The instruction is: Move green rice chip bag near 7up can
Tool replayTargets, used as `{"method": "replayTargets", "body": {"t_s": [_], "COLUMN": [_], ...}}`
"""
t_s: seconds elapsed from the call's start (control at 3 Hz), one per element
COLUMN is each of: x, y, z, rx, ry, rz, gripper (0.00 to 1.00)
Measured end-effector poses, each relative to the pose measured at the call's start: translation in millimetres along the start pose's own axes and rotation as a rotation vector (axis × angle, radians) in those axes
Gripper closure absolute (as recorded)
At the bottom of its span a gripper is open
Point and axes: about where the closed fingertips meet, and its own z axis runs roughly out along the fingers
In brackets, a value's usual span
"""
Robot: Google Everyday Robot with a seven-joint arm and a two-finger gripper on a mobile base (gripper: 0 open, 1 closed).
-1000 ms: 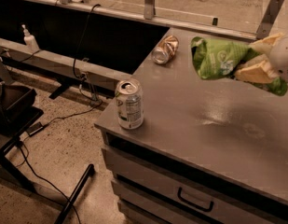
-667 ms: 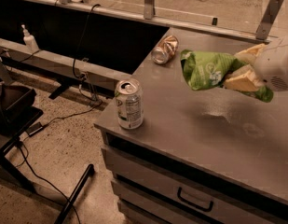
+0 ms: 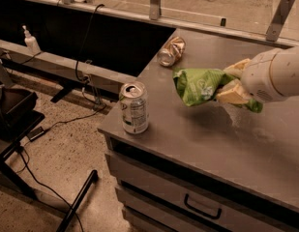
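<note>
I need to let go of the green rice chip bag with my gripper on the grey counter (image 3: 186, 111), next to the 7up can, on the drawer side.
The green rice chip bag (image 3: 200, 86) is crumpled and held in the air above the grey counter, right of centre. My gripper (image 3: 232, 82) comes in from the right and is shut on the bag's right part, its cream fingers above and below the foil. The 7up can (image 3: 134, 108), silver-white with a pull-tab top, stands upright near the counter's front left corner, apart from the bag and to its lower left.
A copper-gold can (image 3: 171, 51) lies on its side at the counter's back left. The grey counter (image 3: 212, 144) has drawers (image 3: 202, 208) below its front edge. A black stand and cables are on the floor at left. A glass rail runs behind.
My gripper has carried the green bag leftward and downward, closer to the 7up can. The cans have not moved.
</note>
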Motion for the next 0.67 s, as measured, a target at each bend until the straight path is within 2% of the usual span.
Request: {"method": "replayTargets", "body": {"t_s": [0.67], "x": [-14], "y": [29], "z": [6], "rx": [0.045], "ry": [0.002], "rz": [-0.016], "gripper": [1.00]}}
